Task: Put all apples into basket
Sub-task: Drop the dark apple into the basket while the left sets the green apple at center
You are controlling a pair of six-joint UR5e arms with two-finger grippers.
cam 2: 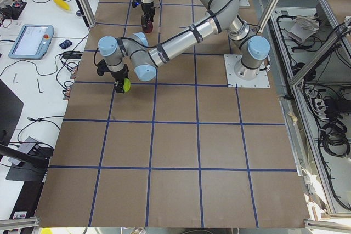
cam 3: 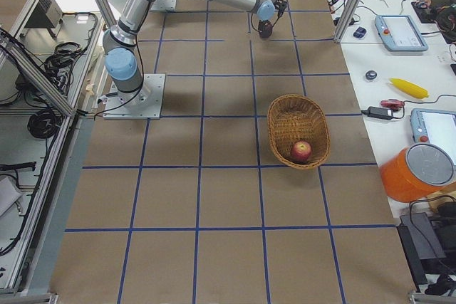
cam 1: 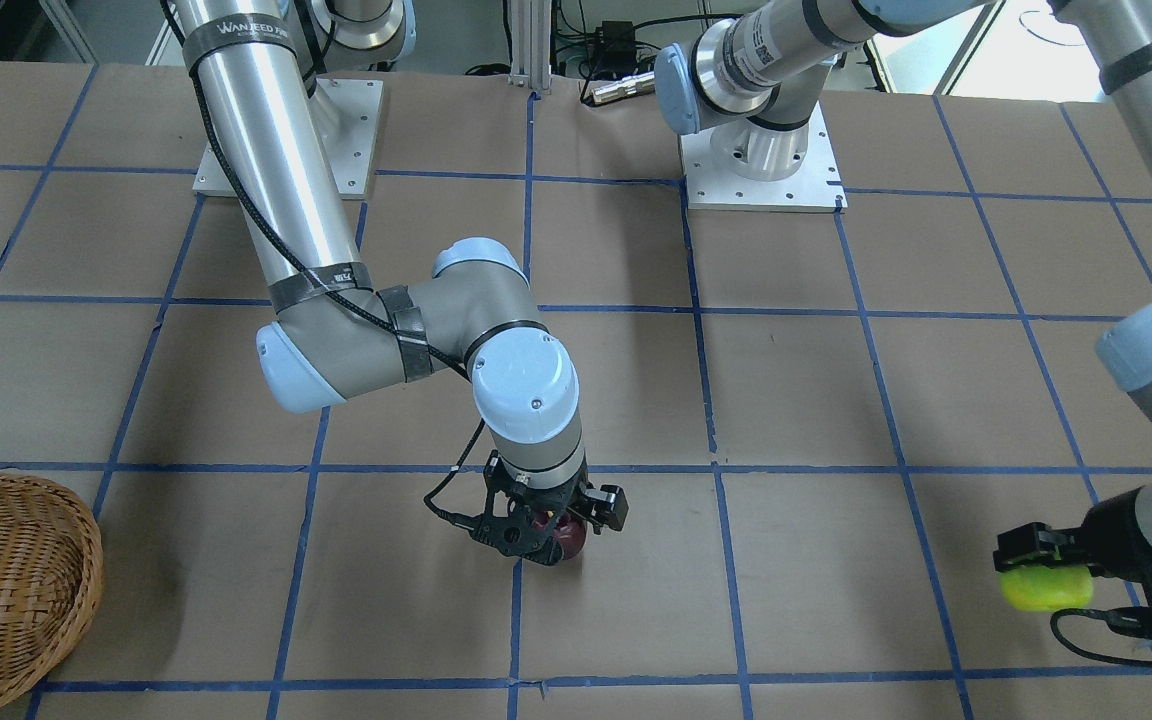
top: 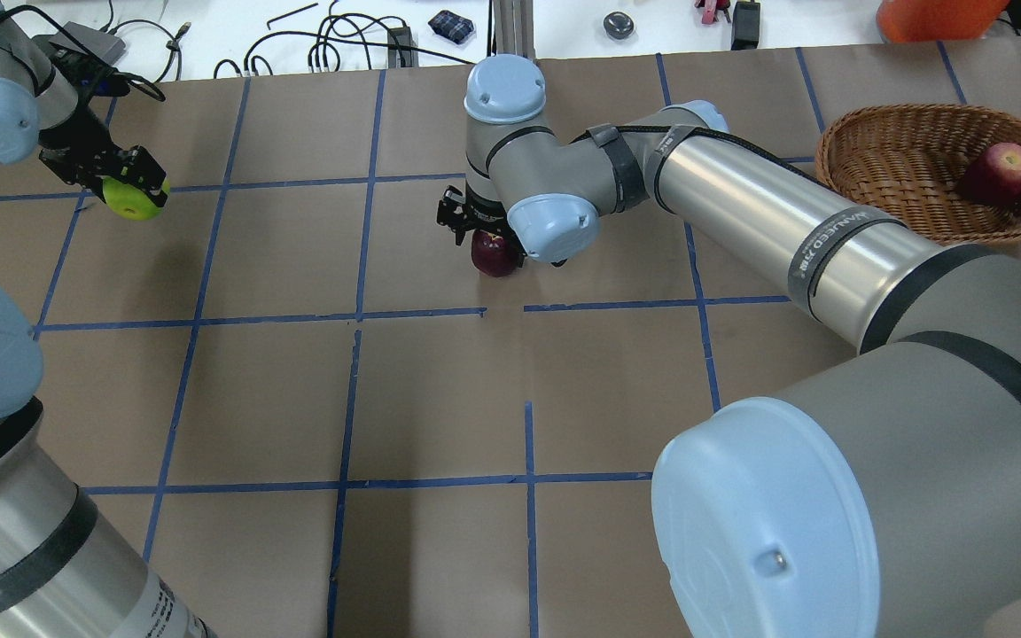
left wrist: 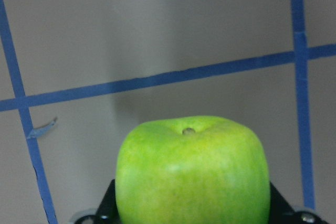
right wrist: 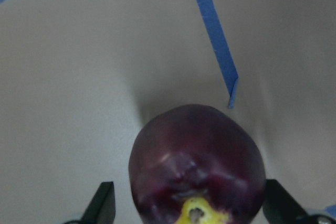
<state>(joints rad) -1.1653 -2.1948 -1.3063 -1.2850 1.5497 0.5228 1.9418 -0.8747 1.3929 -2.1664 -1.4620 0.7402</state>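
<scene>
Next, my right gripper needs to close on the dark maroon apple and carry it to the wicker basket; it's too early to let go.
My left gripper (top: 132, 188) is shut on the lime green apple (top: 135, 200) and holds it over the table's far left part. The apple fills the left wrist view (left wrist: 191, 171) between the two fingers. My right gripper (top: 493, 241) points down over the dark maroon apple (top: 494, 254) near the table's middle. In the right wrist view the maroon apple (right wrist: 197, 166) sits on the paper between the fingers (right wrist: 106, 203), with a narrow gap on one side. The red apple (top: 998, 173) lies in the wicker basket (top: 883, 159) at the far right.
The table is covered in brown paper with a grid of blue tape lines (top: 360, 315). Cables and small tools (top: 333, 44) lie on the white bench beyond the far edge. The right arm's long links (top: 767, 221) stretch across the table's right half.
</scene>
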